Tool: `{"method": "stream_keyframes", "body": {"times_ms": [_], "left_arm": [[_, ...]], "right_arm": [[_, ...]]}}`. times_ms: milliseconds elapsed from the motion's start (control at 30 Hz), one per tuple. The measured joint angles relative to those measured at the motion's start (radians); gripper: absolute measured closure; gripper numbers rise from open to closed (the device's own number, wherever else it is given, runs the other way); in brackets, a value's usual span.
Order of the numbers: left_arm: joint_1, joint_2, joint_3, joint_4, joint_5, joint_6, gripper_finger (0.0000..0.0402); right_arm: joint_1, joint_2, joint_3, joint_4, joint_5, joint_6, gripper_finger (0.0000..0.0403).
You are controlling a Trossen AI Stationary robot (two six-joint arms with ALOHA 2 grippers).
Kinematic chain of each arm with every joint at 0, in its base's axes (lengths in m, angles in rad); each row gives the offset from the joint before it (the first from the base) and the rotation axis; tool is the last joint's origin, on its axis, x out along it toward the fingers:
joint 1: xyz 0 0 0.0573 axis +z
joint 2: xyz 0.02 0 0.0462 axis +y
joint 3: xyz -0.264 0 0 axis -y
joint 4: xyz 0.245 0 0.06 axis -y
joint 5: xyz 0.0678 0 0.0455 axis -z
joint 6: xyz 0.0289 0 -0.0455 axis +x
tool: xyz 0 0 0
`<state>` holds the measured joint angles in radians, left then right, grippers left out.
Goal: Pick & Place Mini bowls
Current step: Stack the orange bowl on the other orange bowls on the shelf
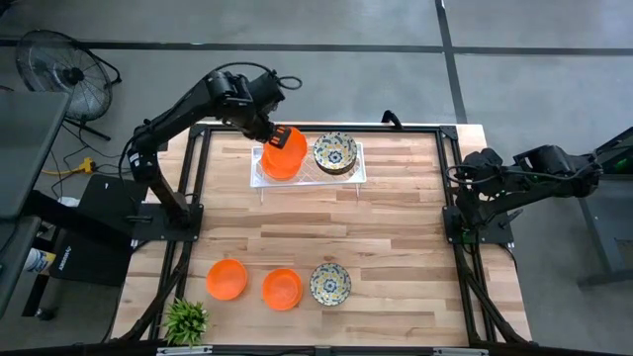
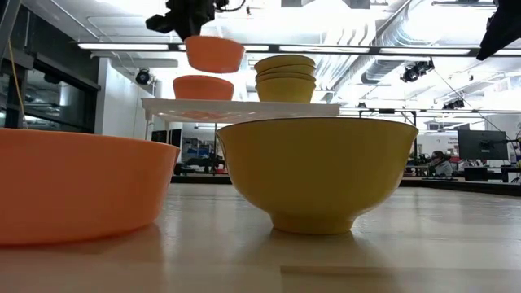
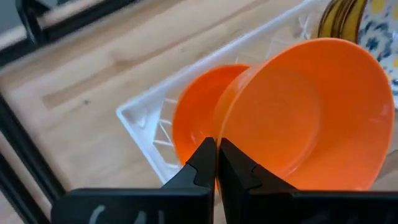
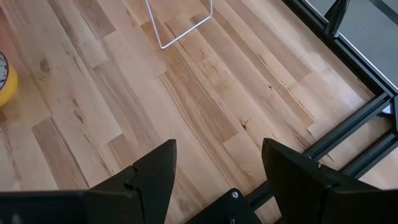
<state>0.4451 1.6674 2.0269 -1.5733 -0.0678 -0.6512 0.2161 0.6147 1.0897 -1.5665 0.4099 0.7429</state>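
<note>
My left gripper should set the held orange-red bowl, now hanging off-center over the tray's orange-red bowl, into it, then take hold of its rim (image 3: 222, 121) again and settle it level.
My left gripper (image 1: 280, 138) is over the far tray, shut on an orange-red mini bowl (image 3: 311, 112), which is also in the low view (image 2: 214, 54). Right under it another orange-red bowl (image 3: 196, 118) sits in the white lattice tray (image 1: 356, 168). Beside that bowl stands a stack of patterned bowls (image 1: 335, 153), yellow outside (image 2: 285, 79). Two orange-red bowls (image 1: 226, 279) (image 1: 282, 289) and one patterned bowl (image 1: 330, 284) rest on the table near its near edge. My right gripper (image 4: 217, 168) is open above bare table at the right edge. My left gripper (image 3: 217, 158) pinches the rim (image 3: 219, 134) of the orange-red bowl on the side nearest the wrist, with one finger inside the bowl and one outside. The bowl is lifted clear, mouth up and slightly tilted, just above the orange-red bowl in the tray.
The tray stands raised on wire legs (image 4: 180, 25) at the table's far middle. A small green plant (image 1: 186, 319) sits at the near left corner. Bare wood (image 1: 326, 222) lies between the tray and the near row of bowls. The black frame (image 1: 450, 198) borders the table.
</note>
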Motion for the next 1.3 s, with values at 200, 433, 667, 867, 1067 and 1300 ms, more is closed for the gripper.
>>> {"method": "stream_keyframes", "body": {"times_ms": [200, 433, 667, 867, 1067, 1300], "left_arm": [[-0.009, 0.001, -0.062, 0.002, -0.017, -0.071, 0.0401], [-0.013, 0.001, -0.094, 0.002, -0.040, -0.098, 0.0401], [-0.013, 0.001, -0.094, 0.003, -0.046, -0.098, 0.0401], [-0.013, 0.001, -0.094, 0.003, -0.055, -0.098, 0.0401], [-0.013, 0.001, -0.094, 0.002, -0.047, -0.080, 0.0395], [-0.013, 0.001, -0.094, 0.003, -0.046, -0.077, 0.0378]], "right_arm": [[0.000, 0.000, 0.000, 0.000, 0.000, 0.000, 0.0178], [0.000, 0.000, 0.000, 0.000, 0.000, 0.000, 0.0178], [0.000, 0.000, 0.000, 0.000, 0.000, 0.000, 0.0178], [0.000, 0.000, 0.000, 0.000, 0.000, 0.000, 0.0178], [0.000, 0.000, 0.000, 0.000, -0.001, -0.003, 0.0178], [0.000, 0.000, 0.000, 0.000, -0.001, -0.003, 0.0178]]}}
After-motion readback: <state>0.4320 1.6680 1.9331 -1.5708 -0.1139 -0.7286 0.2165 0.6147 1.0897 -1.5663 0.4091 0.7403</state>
